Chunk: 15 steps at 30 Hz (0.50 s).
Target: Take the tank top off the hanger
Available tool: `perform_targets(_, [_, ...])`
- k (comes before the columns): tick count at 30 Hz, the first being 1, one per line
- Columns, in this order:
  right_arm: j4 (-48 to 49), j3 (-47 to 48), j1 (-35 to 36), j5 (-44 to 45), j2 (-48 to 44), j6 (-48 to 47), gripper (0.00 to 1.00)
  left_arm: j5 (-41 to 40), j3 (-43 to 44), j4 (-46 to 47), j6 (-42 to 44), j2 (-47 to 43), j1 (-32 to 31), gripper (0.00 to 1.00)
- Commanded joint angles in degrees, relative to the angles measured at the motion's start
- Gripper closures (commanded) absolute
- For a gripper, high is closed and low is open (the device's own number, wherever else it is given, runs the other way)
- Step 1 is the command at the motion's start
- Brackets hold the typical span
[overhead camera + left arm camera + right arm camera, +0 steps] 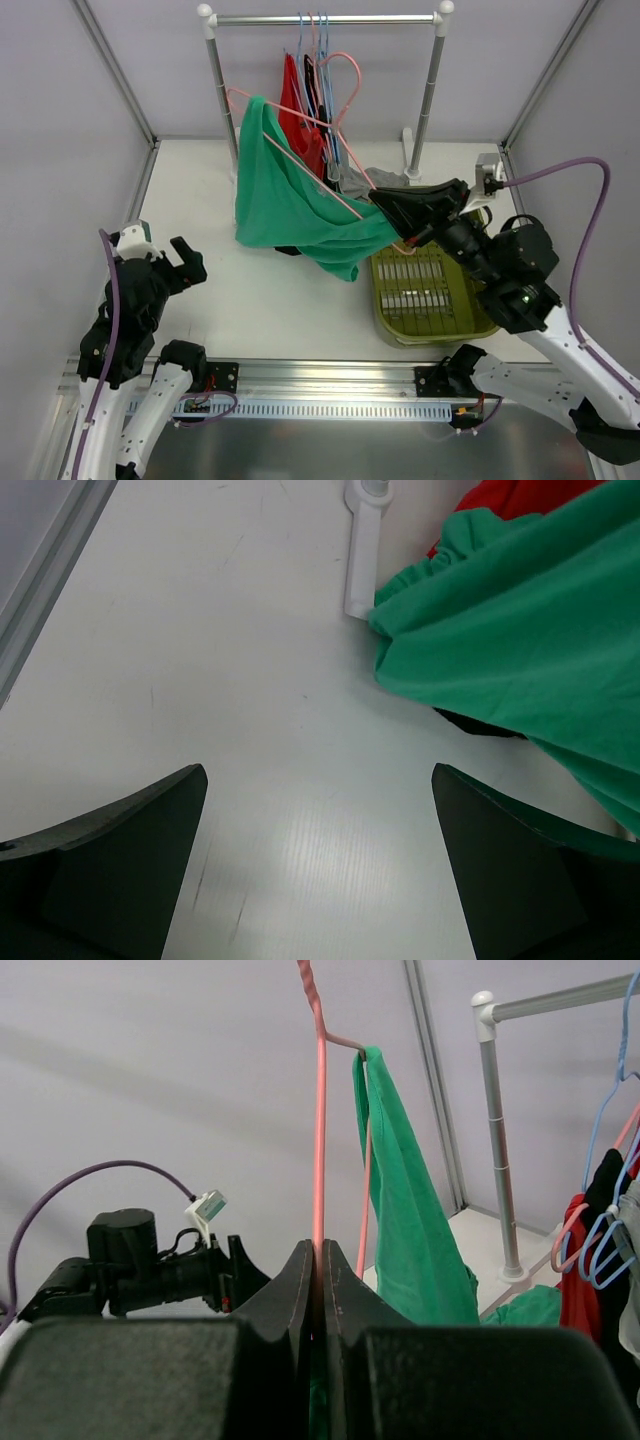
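My left gripper needs to pinch the fabric there (256,110), where the tank top's shoulder hangs over the pink hanger's loose end, and pull it off the hanger.
A green tank top (290,200) hangs from a pink wire hanger (300,160) that is off the rail and tilted, its hook (345,70) pointing up toward the rail. My right gripper (385,208) is shut on the hanger's lower right end; in the right wrist view the pink wire (320,1110) runs up from between the closed fingers, with the green top (405,1210) draped on it. My left gripper (185,262) is open and empty low at the left; its view shows the green fabric (520,630) resting on the white table.
A clothes rail (325,18) at the back holds red (295,115) and dark garments on blue and pink hangers. An olive basket (425,290) sits under my right arm. The rack's left post foot (362,540) stands beside the fabric.
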Motion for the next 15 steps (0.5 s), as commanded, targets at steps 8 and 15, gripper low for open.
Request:
perform_targets(8, [-15.4, 12.6, 0.2, -11.1, -6.1, 4.1, 1.00, 15.6, 19.7, 2.0, 3.0, 7.1, 0.5, 0.01])
perform_targets(15, [-21.2, 11.6, 0.3, -8.9, -8.1, 3.9, 1.00, 38.5, 32.2, 9.0, 3.8, 17.4, 0.5, 0.01])
